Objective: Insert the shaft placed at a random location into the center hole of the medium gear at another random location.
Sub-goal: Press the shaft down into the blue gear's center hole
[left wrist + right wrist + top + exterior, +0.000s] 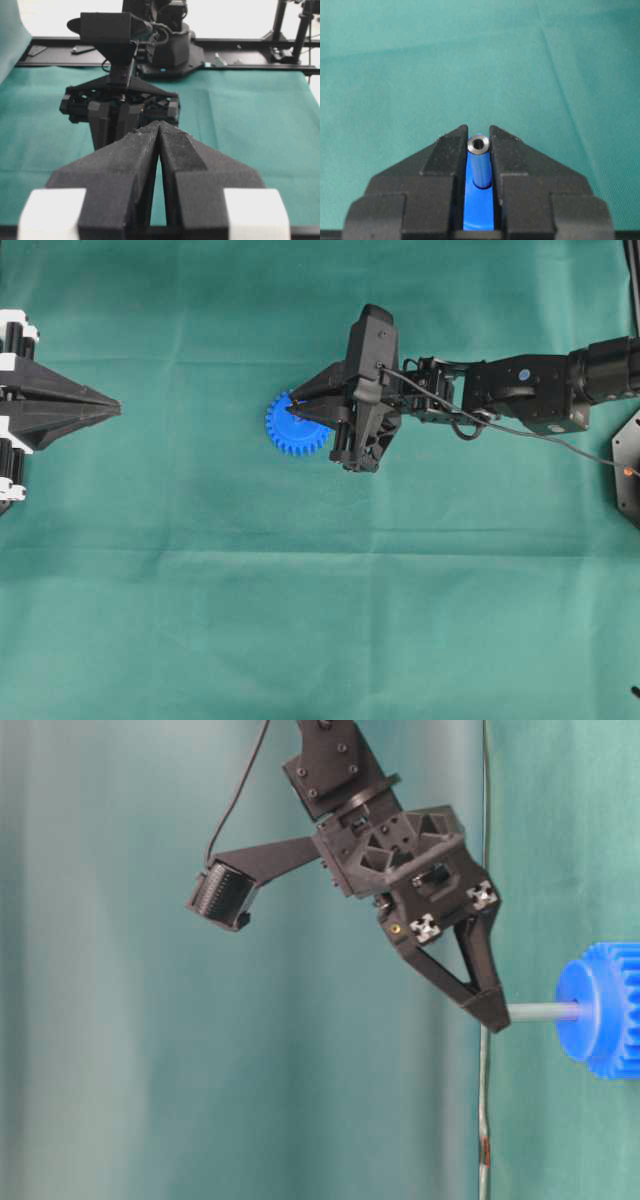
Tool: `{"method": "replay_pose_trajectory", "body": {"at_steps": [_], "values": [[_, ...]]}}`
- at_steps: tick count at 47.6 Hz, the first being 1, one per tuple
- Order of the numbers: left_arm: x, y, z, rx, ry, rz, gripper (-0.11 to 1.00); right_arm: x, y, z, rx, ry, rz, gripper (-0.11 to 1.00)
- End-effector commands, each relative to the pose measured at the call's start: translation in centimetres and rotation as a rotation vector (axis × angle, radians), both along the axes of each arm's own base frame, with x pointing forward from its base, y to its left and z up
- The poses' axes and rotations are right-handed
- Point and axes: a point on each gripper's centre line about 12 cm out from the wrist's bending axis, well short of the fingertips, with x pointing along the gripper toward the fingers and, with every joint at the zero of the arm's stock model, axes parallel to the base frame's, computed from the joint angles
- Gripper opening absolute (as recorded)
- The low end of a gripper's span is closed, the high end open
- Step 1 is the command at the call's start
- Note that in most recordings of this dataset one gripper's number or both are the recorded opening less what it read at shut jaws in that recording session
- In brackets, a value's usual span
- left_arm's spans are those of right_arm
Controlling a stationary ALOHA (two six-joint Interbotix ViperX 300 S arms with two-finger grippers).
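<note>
My right gripper will release the shaft once it sits deep in the blue medium gear's center hole (297, 421) (481, 185).
The blue medium gear (290, 430) lies flat on the green cloth near the middle. The silvery shaft (540, 1011) stands up from the gear's hub (590, 1010), its lower end in the center hole, which it hides. My right gripper (296, 405) is over the gear and shut on the shaft's upper end. In the right wrist view the shaft (479, 145) sits between the two fingers with the gear (479, 210) below. My left gripper (116, 408) is shut and empty at the far left, well apart from the gear; its tips meet (159, 127).
Green cloth (300, 620) covers the whole table. A black plate (628, 470) sits at the right edge, with a thin cable (560, 440) running along the right arm. The right arm's base and a black frame (240, 42) stand at the table's far side.
</note>
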Motion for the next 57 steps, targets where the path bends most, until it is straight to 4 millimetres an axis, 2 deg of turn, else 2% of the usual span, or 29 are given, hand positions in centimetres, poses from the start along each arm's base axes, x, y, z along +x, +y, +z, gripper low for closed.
{"method": "replay_pose_trajectory", "body": {"at_steps": [1, 27, 57], "values": [[0.3, 0.1, 0.9, 0.003, -0.021, 0.002, 0.0, 0.3, -0.1, 1.1, -0.004, -0.04, -0.005, 0.13], [0.3, 0.1, 0.9, 0.005, -0.02, 0.002, 0.0, 0.5, -0.1, -1.6, 0.009, 0.01, -0.01, 0.13], [0.3, 0.1, 0.9, 0.005, -0.017, 0.002, 0.0, 0.6, 0.1, -1.9, 0.008, 0.016, -0.006, 0.13]]}}
